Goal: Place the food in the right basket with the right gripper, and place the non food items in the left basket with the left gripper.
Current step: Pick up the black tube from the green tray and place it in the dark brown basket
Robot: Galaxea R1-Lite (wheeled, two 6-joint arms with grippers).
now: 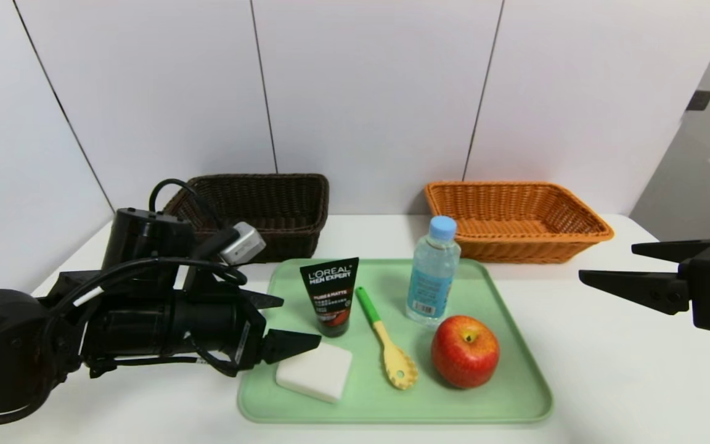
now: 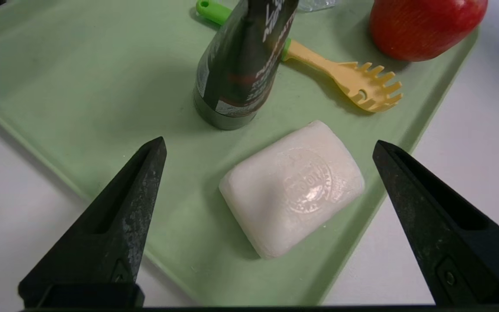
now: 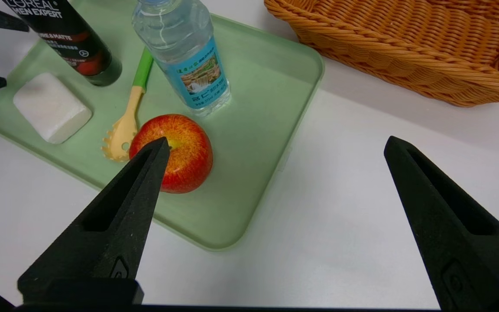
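My left gripper has a spot to close on next. It will grip the lower half (image 1: 331, 306) (image 2: 243, 67) of the black L'Oreal tube, just above its cap, because the tube is a non food item.
On the green tray (image 1: 515, 394) lie a white soap bar (image 1: 315, 372) and a yellow slotted spoon (image 1: 389, 345). A black L'Oreal tube (image 1: 330, 296), a clear water bottle (image 1: 432, 271) and a red-yellow apple (image 1: 465, 351) stand there too. My left gripper (image 1: 301, 320) hangs open at the tray's left edge, just above the soap (image 2: 293, 188), which shows between its spread fingers without touching them. My right gripper (image 1: 606, 261) is open over bare table right of the tray, level with the apple (image 3: 184, 151) and apart from it. The dark brown basket (image 1: 269, 209) and the orange basket (image 1: 515, 219) hold nothing.
Both baskets stand at the back of the white table against the wall, the dark one behind my left arm, the orange one (image 3: 405, 39) behind and beside my right gripper. White tabletop (image 1: 607, 370) stretches right of the tray.
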